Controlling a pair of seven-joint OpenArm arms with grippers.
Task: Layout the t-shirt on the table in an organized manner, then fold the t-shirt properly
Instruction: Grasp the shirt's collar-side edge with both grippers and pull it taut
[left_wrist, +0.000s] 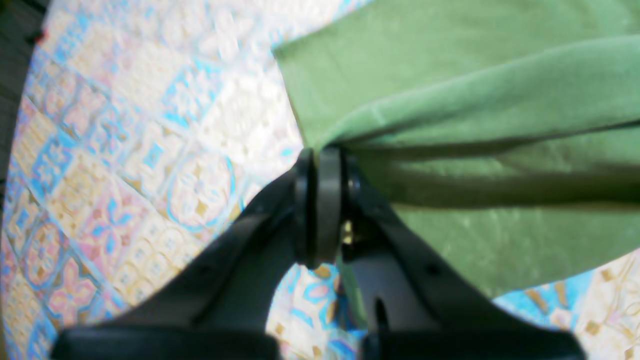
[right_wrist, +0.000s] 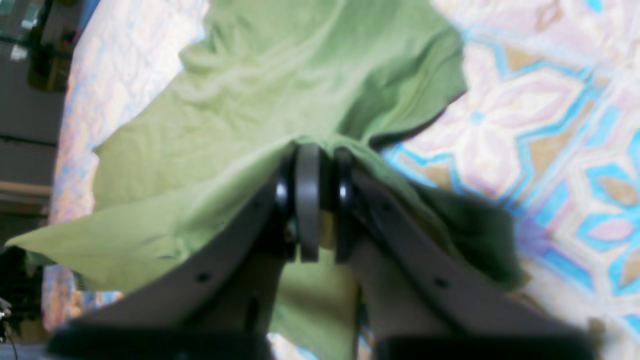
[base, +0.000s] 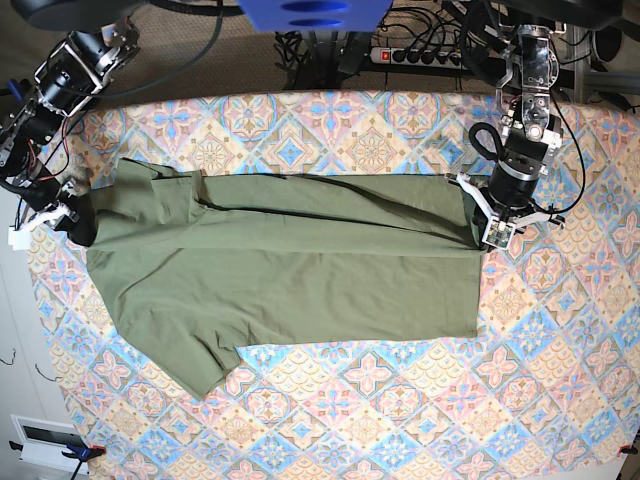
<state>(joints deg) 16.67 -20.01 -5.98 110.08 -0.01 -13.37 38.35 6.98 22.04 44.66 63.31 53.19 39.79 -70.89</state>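
Observation:
Next, my left gripper lets go of the t-shirt's lifted edge beside the shirt's back corner (base: 487, 193) (left_wrist: 343, 294), a little lower than now but still well above the patterned tabletop.
The olive-green t-shirt (base: 300, 265) lies spread lengthwise across the patterned table (base: 400, 400), one sleeve pointing to the front left. My left gripper (base: 474, 216) is shut on the shirt's right-hand edge. In the left wrist view the pads (left_wrist: 327, 200) pinch a fold of the t-shirt (left_wrist: 450, 75) lifted off the table (left_wrist: 125, 150). My right gripper (base: 82, 226) is shut on the shirt's far left end. In the right wrist view the gripper (right_wrist: 316, 150) clamps bunched t-shirt cloth (right_wrist: 250, 100) above the table (right_wrist: 525, 125).
A power strip with cables (base: 410, 52) and a blue mount (base: 315, 14) sit behind the table's back edge. A white box (base: 45, 436) stands off the table's front left corner. The table's left edge runs close to the right gripper.

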